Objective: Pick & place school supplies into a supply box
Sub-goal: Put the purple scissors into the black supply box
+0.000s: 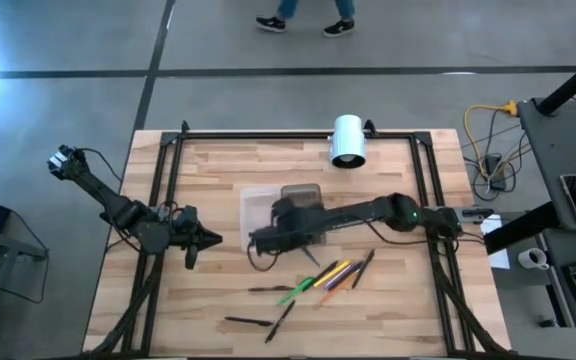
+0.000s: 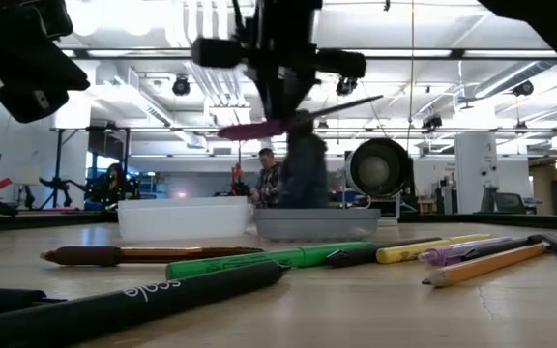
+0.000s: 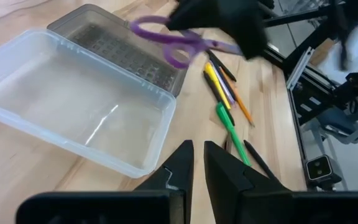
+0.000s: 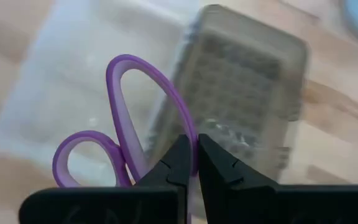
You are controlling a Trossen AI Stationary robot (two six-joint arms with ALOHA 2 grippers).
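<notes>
My right gripper is to let go of the purple-handled scissors inside the clear tray [image 1: 261, 212] [image 4: 98, 78] next to the grey dotted lid.
My right gripper [image 1: 268, 235] hovers over the supply box and is shut on the small purple-handled scissors [image 4: 166, 93], which also show in the left wrist view [image 3: 148, 28] and the low view [image 2: 254, 129]. The box lies open on the table: a clear tray [image 1: 256, 207] [image 4: 79, 68] with its grey dotted lid [image 1: 303, 192] [image 4: 247, 87] beside it. Several pens and pencils [image 1: 328, 272] [image 3: 225, 87] lie flat on the wood nearer the near edge. My left gripper [image 1: 208, 238] [image 3: 197, 158] waits shut to the left of the box, touching nothing. My right gripper pinches the scissors between its two fingers on the rim of the larger handle loop [image 4: 184, 134], close to where the two loops meet. The fingers come from above, pointing down. The scissors are lifted clear above the open box and lie roughly level, with both loops sticking out to one side.
A white cylinder [image 1: 348, 140] lies near the far edge behind the box. Black rails [image 1: 168, 200] run along the table's left and right sides. Further pens lie near the near edge [image 1: 253, 322]. People stand in the room beyond the table [image 2: 274, 179].
</notes>
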